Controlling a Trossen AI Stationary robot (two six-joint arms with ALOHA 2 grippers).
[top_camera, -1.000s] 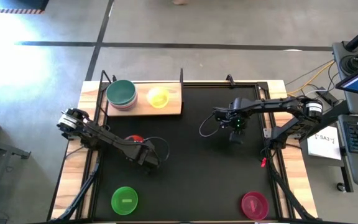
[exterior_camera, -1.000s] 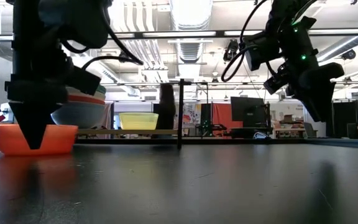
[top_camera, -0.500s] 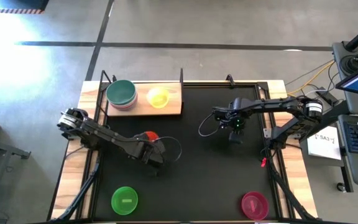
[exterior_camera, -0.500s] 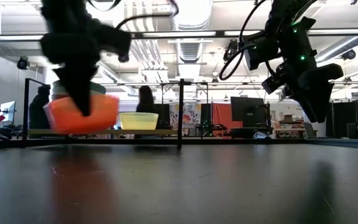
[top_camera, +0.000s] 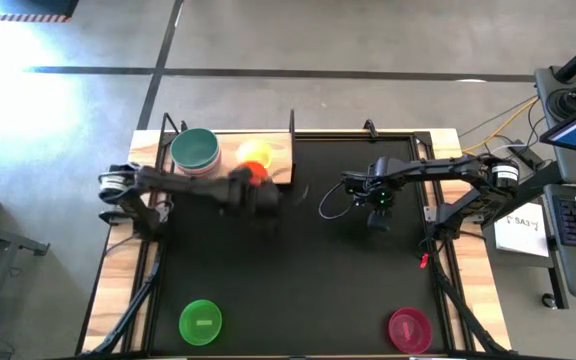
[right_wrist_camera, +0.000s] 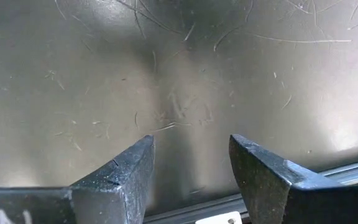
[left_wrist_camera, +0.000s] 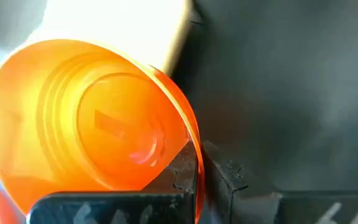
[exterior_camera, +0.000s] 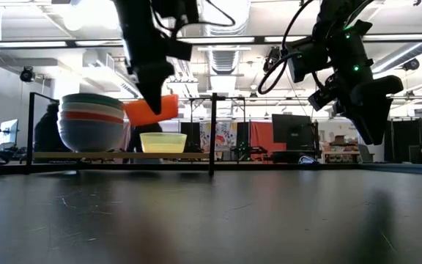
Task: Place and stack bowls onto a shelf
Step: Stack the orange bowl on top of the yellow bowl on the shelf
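My left gripper is going to release the orange bowl inside the yellow-green bowl (top_camera: pixel 255 151) on the light-wood shelf.
My left gripper (top_camera: pixel 256 186) is shut on the small orange bowl (exterior_camera: pixel 151 110) and carries it in the air at the shelf's near edge, just above the yellow-green bowl (exterior_camera: pixel 163 141) that rests on the light-wood shelf (top_camera: pixel 230 172). A stack of larger bowls with a teal one on top (top_camera: pixel 196 149) stands on the shelf's left part. A green bowl (top_camera: pixel 201 322) and a magenta bowl (top_camera: pixel 409 328) sit on the mat near the table's near edge. My right gripper (top_camera: pixel 376 205) hovers open over the mat, right of centre, touching nothing. My left gripper holds the orange bowl by its rim (left_wrist_camera: pixel 196 158), one finger (left_wrist_camera: pixel 180 177) inside the bowl and the other (left_wrist_camera: pixel 225 180) outside its wall. The fingers point down from above. The bowl is lifted clear and hangs tilted, its low side toward the stack.
A black upright (exterior_camera: pixel 212 132) stands at the shelf's right end, close to the carried bowl. The black mat (top_camera: pixel 348 280) lies open between the shelf and the two bowls at the near edge. Cables and a desk sit beyond the table's right edge.
My left gripper has lifted the orange bowl off the mat and carried it up and toward the far edge, from left of centre to the shelf, above the yellow-green bowl. The bowl has tipped from level to tilted.
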